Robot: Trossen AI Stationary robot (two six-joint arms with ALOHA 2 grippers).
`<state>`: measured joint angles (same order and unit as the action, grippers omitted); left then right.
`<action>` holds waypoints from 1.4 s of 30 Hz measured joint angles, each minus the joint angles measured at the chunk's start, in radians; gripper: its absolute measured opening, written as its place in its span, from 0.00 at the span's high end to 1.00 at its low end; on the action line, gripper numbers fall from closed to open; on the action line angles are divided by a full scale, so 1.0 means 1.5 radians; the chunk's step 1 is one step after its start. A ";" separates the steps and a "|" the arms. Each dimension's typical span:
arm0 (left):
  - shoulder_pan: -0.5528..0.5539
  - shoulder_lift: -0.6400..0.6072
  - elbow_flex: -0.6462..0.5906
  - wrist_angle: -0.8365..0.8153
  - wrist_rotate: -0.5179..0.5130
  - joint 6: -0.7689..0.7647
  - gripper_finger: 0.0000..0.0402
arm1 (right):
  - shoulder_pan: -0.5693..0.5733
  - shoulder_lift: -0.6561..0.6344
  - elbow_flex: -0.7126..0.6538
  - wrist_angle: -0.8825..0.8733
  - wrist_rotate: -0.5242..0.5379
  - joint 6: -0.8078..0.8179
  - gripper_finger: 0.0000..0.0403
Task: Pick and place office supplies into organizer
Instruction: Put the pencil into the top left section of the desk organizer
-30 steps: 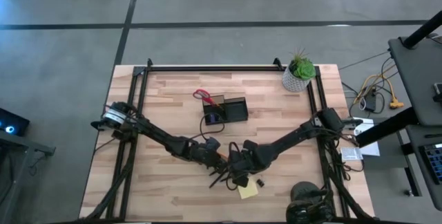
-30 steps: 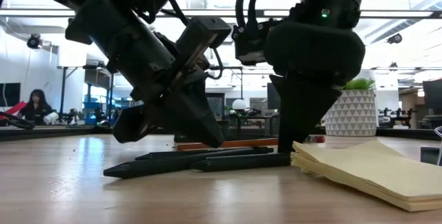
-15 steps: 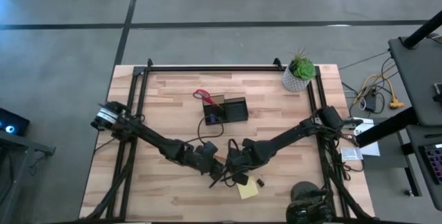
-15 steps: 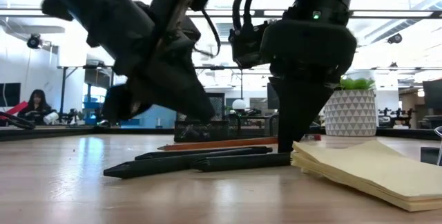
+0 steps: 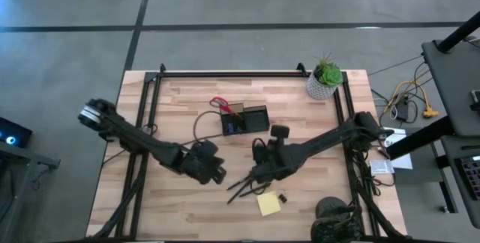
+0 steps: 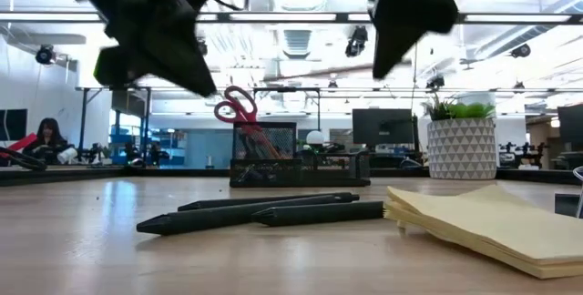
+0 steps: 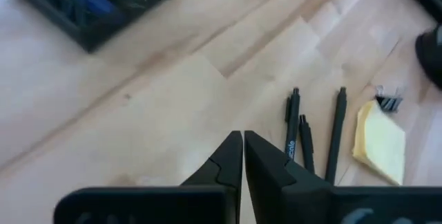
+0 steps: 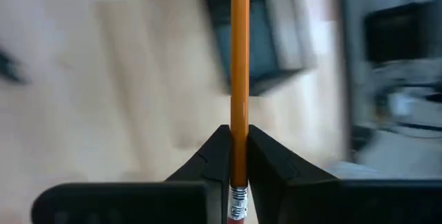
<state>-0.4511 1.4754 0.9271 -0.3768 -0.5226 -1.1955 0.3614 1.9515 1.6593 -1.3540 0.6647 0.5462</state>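
My right gripper will let go of the orange pencil in the black organizer's back compartment (image 5: 236, 110) beside the red-handled scissors.
My right gripper (image 8: 239, 131) hangs above the table (image 5: 259, 170), shut on the orange pencil (image 8: 239, 51). My left gripper (image 7: 243, 135) is shut and empty, raised left of the dark pens (image 5: 213, 172). Several dark pens (image 6: 264, 211) lie flat on the wood, also seen as the pens (image 7: 295, 133) in the left wrist view. The yellow sticky-note pad (image 5: 268, 204) lies flat next to a black binder clip (image 5: 283, 197). The black organizer (image 5: 245, 119) stands farther back with the red-handled scissors (image 6: 236, 107) upright in it. My right gripper pinches the orange pencil between its two fingers near the eraser end (image 8: 239, 182). The metal ferrule (image 8: 238, 198) sits back between the fingers. The pencil lies across the fingers and sticks out sideways from them, lifted clear of the table.
A green plant in a white pot (image 5: 324, 79) stands at the far right corner. Black frame rails (image 5: 225, 73) run along the table's far and side edges. Bare wood (image 5: 180, 205) lies near the left arm. A person (image 6: 47, 140) sits far behind the table.
Both grippers rose off the table. My right gripper lifted the orange pencil clear from behind the dark pens and moved a little toward the organizer. My left gripper drew back toward the table's left. The dark pens and the pad stayed put.
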 joint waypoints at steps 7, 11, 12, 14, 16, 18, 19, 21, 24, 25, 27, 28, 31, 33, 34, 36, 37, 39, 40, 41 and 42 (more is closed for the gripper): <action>-0.034 -0.112 -0.002 -0.024 -0.062 -0.053 1.00 | -0.037 0.006 0.115 -0.144 0.075 -0.192 0.92; -0.052 -0.158 -0.002 -0.019 -0.101 -0.049 1.00 | -0.077 0.008 0.158 -0.144 0.081 -0.331 0.92; -0.058 -0.167 -0.002 -0.020 -0.111 -0.049 1.00 | -0.090 0.009 0.165 -0.144 0.080 -0.373 0.92; -0.069 -0.182 -0.002 -0.018 -0.128 -0.049 1.00 | -0.118 0.014 0.177 -0.143 0.079 -0.463 0.92; -0.081 -0.193 -0.002 -0.013 -0.145 -0.049 1.00 | -0.146 0.017 0.186 -0.140 0.077 -0.537 0.92; -0.094 -0.199 -0.002 -0.010 -0.159 -0.049 1.00 | -0.174 0.016 0.192 -0.129 0.080 -0.600 0.92; -0.100 -0.201 -0.002 -0.008 -0.167 -0.048 1.00 | -0.187 0.015 0.195 -0.125 0.081 -0.626 0.92; -0.113 -0.204 -0.002 0.003 -0.180 -0.049 1.00 | -0.209 0.015 0.199 -0.121 0.085 -0.663 0.92; -0.132 -0.204 -0.002 0.015 -0.194 -0.049 1.00 | -0.232 0.019 0.198 -0.120 0.094 -0.702 0.92; -0.137 -0.203 -0.002 0.022 -0.199 -0.050 1.00 | -0.237 0.020 0.196 -0.120 0.094 -0.712 0.92; -0.147 -0.203 -0.002 0.033 -0.210 -0.050 1.00 | -0.245 0.020 0.184 -0.111 0.094 -0.736 0.92; -0.152 -0.203 -0.002 0.039 -0.218 -0.050 1.00 | -0.248 0.020 0.177 -0.101 0.096 -0.746 0.92; -0.162 -0.205 -0.002 0.059 -0.237 -0.049 1.00 | -0.257 0.021 0.160 -0.073 0.098 -0.749 0.92; -0.167 -0.206 -0.002 0.068 -0.247 -0.047 1.00 | -0.264 0.021 0.148 -0.043 0.099 -0.757 0.92; -0.168 -0.206 -0.002 0.073 -0.249 -0.043 1.00 | -0.268 0.021 0.141 -0.027 0.100 -0.767 0.92; -0.170 -0.206 -0.002 0.081 -0.249 -0.032 1.00 | -0.274 0.021 0.126 0.005 0.112 -0.796 0.92; -0.170 -0.206 -0.002 0.082 -0.249 -0.031 1.00 | -0.277 0.021 0.118 0.021 0.123 -0.815 0.92; -0.170 -0.206 -0.002 0.082 -0.249 -0.031 1.00 | -0.283 0.021 0.104 0.048 0.128 -0.855 0.92; -0.170 -0.206 -0.002 0.083 -0.249 -0.031 1.00 | -0.285 0.021 0.097 0.056 0.128 -0.871 0.92; -0.170 -0.206 -0.002 0.083 -0.249 -0.031 1.00 | -0.289 0.021 0.091 0.064 0.129 -0.885 0.92; -0.170 -0.206 -0.002 0.084 -0.249 -0.030 1.00 | -0.292 0.021 0.084 0.071 0.132 -0.897 0.92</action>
<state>-0.7059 1.1660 0.9237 -0.2512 -0.8959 -1.2411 -0.0773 1.9828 1.7855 -1.2481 0.8620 -0.7999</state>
